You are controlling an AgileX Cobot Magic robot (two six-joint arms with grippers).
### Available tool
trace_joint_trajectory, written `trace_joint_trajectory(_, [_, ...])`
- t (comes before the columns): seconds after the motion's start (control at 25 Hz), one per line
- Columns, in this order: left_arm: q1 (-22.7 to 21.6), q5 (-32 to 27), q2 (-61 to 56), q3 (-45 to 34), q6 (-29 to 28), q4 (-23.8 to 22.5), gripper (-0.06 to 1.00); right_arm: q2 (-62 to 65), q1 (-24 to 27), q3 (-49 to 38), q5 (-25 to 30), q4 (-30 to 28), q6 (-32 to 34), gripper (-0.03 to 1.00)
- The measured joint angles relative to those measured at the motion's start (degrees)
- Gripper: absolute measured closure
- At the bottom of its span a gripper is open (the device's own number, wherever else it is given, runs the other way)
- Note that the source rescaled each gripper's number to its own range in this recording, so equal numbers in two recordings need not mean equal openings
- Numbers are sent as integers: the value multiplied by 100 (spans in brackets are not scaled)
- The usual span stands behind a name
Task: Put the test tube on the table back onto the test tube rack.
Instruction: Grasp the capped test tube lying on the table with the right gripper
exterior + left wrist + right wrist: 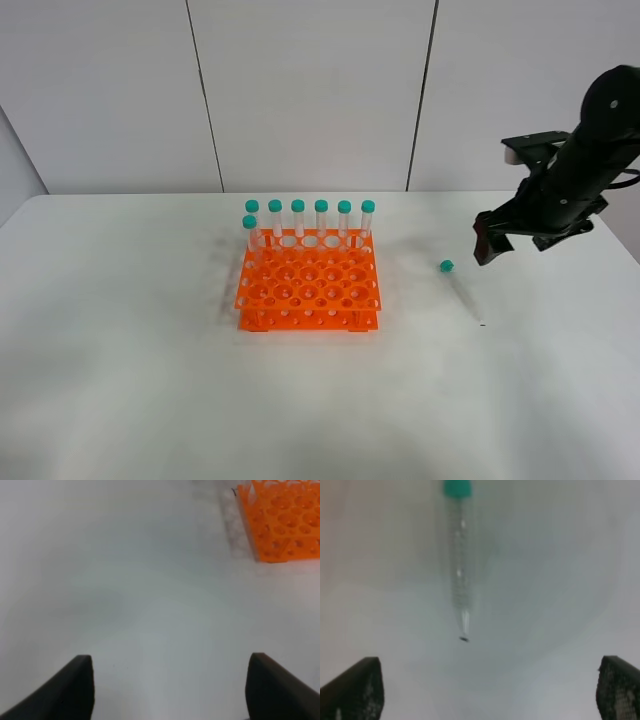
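Observation:
Next, my right gripper goes to the middle of the test tube's clear body [464,295] [459,565], below its teal cap. It will then close there.
The test tube [462,293] lies flat on the white table [150,380], right of the orange test tube rack [308,282], with its teal cap towards the back. My right gripper [487,243] hovers just above and to the right of its cap. In the right wrist view the tube [459,565] lies ahead of the open, empty right gripper [487,695]. The rack holds several teal-capped tubes [310,218] upright along its back row and left side. My left gripper [170,690] is open and empty over bare table, with the rack's corner [282,520] far ahead of it. The left arm is out of the exterior high view.
A white panelled wall [310,90] stands behind the table. The right arm's black body [590,160] reaches in from the back right, above the table.

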State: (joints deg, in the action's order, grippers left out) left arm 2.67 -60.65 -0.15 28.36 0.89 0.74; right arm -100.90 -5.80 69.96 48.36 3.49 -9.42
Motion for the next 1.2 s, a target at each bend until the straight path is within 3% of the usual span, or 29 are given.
trace_joint_trajectory(0.28, [0,0,0,0,0,0,-3,-651,-185,12,-554,73,163,5])
trace_joint_trajectory(1.2, [0,0,0,0,0,0,-3,-1621,-185,50,-1155,-124,236,5])
